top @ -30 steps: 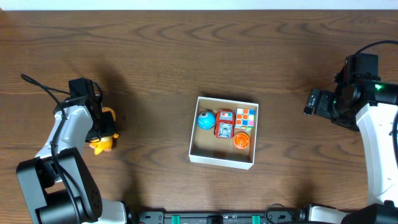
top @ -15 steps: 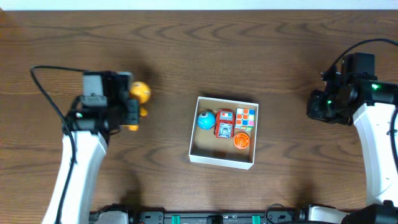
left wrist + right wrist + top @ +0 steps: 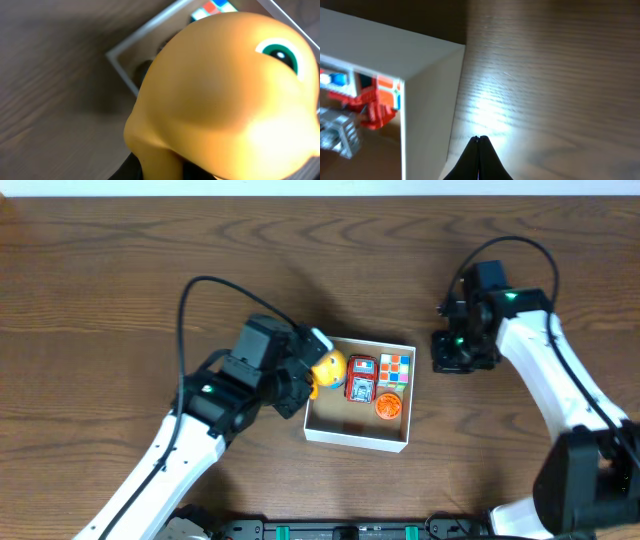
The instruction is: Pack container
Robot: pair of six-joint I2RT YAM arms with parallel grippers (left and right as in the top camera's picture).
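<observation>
Next, my left gripper lets go of the yellow dinosaur toy between the red toy and the container's near side [image 3: 366,418].
The container [image 3: 354,437] is a shallow white-walled box with a tan floor, at the table's middle. In it lie a red toy [image 3: 361,380], a colourful cube [image 3: 395,367] and an orange ball [image 3: 388,406]. My left gripper [image 3: 308,378] is shut on a yellow dinosaur toy [image 3: 328,366], which hangs over the box's far-left corner. In the left wrist view the dinosaur [image 3: 225,90] fills the picture above the gripper [image 3: 162,169], with the box rim [image 3: 120,62] behind. My right gripper [image 3: 478,139] is shut and empty, just outside the container's right wall [image 3: 427,100]; overhead it [image 3: 447,351] is by the far-right corner.
Bare dark wooden table [image 3: 120,290] lies all around the box. The left arm [image 3: 200,420] reaches in from the front left, its black cable [image 3: 190,310] looping above it. The right arm [image 3: 545,380] comes in from the right.
The left arm has carried the dinosaur from the table's left side to the container's left corner. The right arm has swung left to the container's right wall, and its jaws have shut.
</observation>
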